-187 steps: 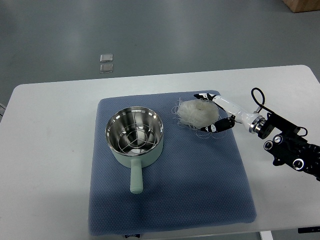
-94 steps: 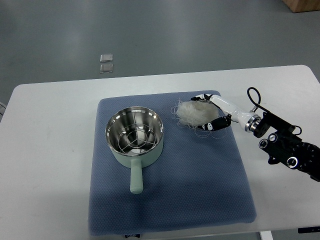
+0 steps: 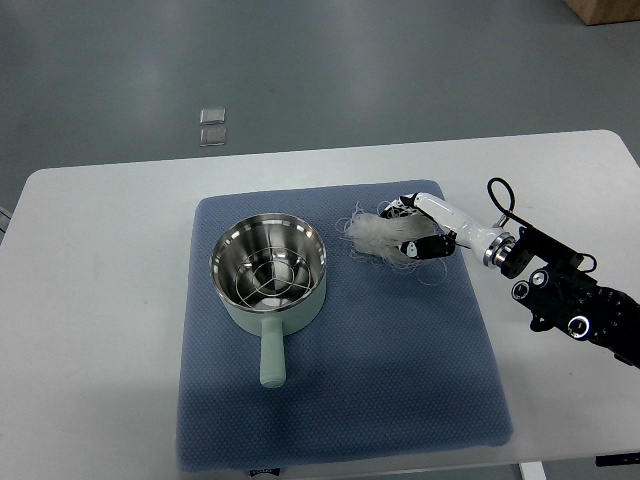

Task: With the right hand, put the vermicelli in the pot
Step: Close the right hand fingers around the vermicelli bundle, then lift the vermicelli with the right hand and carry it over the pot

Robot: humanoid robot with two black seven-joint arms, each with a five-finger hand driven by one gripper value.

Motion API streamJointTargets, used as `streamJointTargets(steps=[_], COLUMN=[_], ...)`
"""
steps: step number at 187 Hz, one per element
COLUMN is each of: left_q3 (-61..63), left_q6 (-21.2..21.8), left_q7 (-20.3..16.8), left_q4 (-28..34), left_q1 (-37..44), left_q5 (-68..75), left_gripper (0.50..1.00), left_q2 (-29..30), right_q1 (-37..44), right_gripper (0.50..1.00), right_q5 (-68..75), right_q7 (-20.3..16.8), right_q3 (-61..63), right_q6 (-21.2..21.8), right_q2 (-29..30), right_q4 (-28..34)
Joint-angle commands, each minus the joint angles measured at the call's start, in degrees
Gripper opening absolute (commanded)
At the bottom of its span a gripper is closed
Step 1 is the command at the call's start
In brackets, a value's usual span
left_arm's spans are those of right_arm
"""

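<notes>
Next, I release the vermicelli over the round steel bottom inside the pale green pot (image 3: 266, 258) with my right gripper.
A pale green pot (image 3: 268, 274) with a steel inside and a handle pointing toward me stands on the blue mat (image 3: 400, 350), left of centre. A white tangle of vermicelli (image 3: 383, 233) lies on the mat just right of the pot. My right hand (image 3: 408, 226) reaches in from the right edge, and its fingers are curled around the right side of the vermicelli, pinching it from above and below. The bundle still rests on the mat. The left arm does not show.
The mat lies on a white table (image 3: 100, 300). Two small clear squares (image 3: 212, 126) lie on the grey floor beyond the table's far edge. My black right forearm (image 3: 575, 310) hangs over the table's right side.
My right hand has pushed left into the vermicelli and its fingers have closed from a wide spread to a grasp. The bundle has bunched up slightly toward the pot.
</notes>
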Motion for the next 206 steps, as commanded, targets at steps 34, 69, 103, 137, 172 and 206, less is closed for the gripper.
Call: streamJointTargets(steps=[34,69,103,137,172,206], left_q3=[0.00,0.00,0.00,0.00,0.00,0.09], left_q6=[0.00,0.00,0.00,0.00,0.00,0.00], left_q7=[0.02,0.02,-0.07,0.02,0.02,0.02], left_q4=[0.00,0.00,0.00,0.00,0.00,0.00], left_q1=[0.00,0.00,0.00,0.00,0.00,0.00], left_q5=[0.00,0.00,0.00,0.00,0.00,0.00], left_gripper=[1.000,1.000,1.000,1.000,1.000,1.000], left_q2=[0.00,0.00,0.00,0.00,0.00,0.00], right_q1=[1.39,2.79,3.76,6.48,9.91,12.55], right_gripper=[0.500,0.500,0.500,0.500,0.500,0.500], right_q5=[6.00,9.61,11.02,14.09,14.18,14.18], right_q7=[0.00,0.00,-0.09,0.00,0.09,0.09], right_q3=[2.76,2.85,2.85,2.85,2.85,2.85], right_q6=[-0.04,-0.39,-0.57,0.05,0.67,1.81], right_q2=[0.70,0.70,0.97,0.88,0.97,3.08], right_q4=[0.18,0.18,0.27,0.79,2.29,5.36])
